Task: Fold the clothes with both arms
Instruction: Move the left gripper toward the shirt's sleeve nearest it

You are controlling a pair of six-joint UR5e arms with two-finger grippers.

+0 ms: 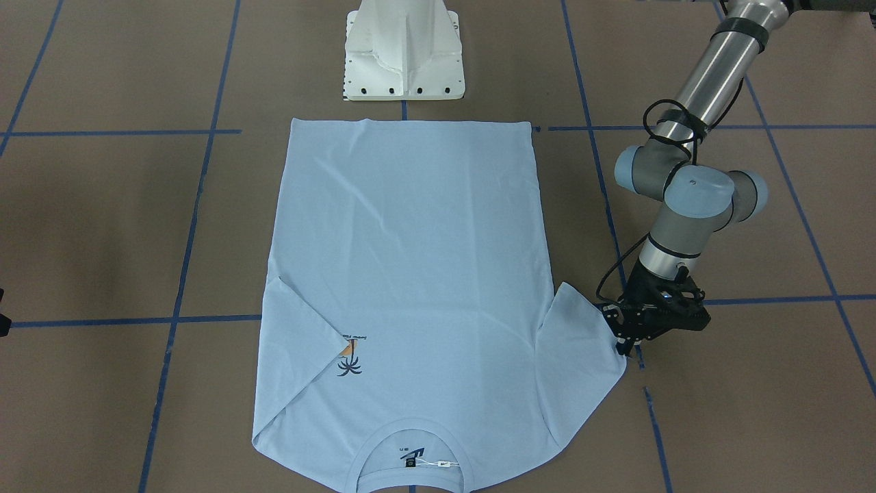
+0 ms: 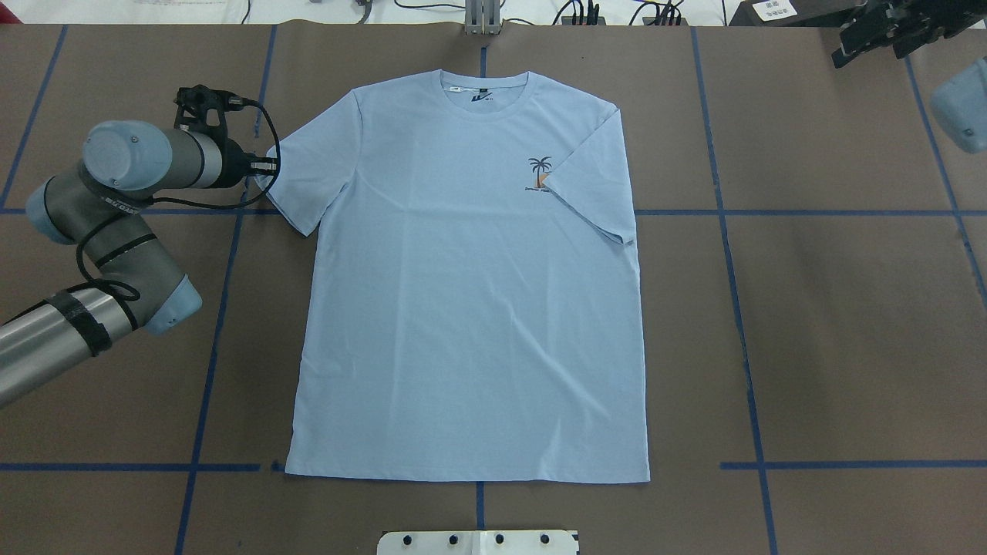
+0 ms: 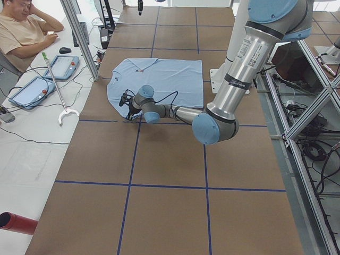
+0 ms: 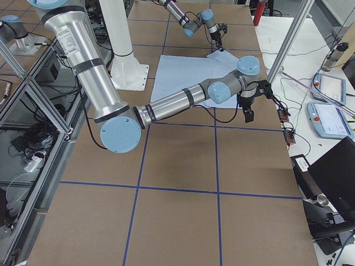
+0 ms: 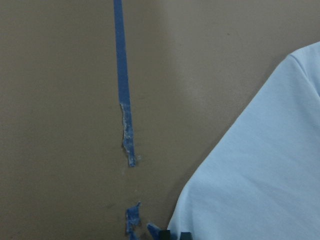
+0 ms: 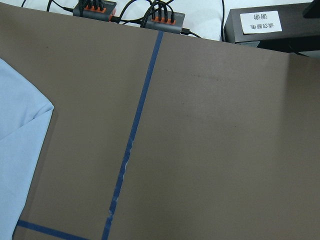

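The robot's left gripper will release the sleeve's hem, which now lies spread out low, on the T-shirt's flat chest, level with the palm print [image 1: 473, 352].
The light blue T-shirt [image 2: 470, 308] lies flat and face up, its collar [image 2: 484, 92] at the far edge of the table. One sleeve [image 2: 594, 193] is folded inward and covers part of the palm print [image 2: 540, 173]. The other sleeve [image 1: 582, 356] lies spread out. My left gripper [image 1: 621, 342] sits low at that sleeve's hem, fingers close together and seemingly shut on the fabric edge [image 5: 210, 200]. My right gripper [image 2: 852, 42] hangs above bare table beyond the folded sleeve, wide open. The right wrist view catches only a shirt corner [image 6: 20, 125].
The white pedestal base [image 1: 404, 55] stands just behind the shirt's hem. Blue tape lines [image 2: 725, 212] grid the brown table. Power strips [image 6: 125, 12] lie along the far edge. A person [image 3: 26, 32] sits at a side desk with tablets [image 3: 58, 66].
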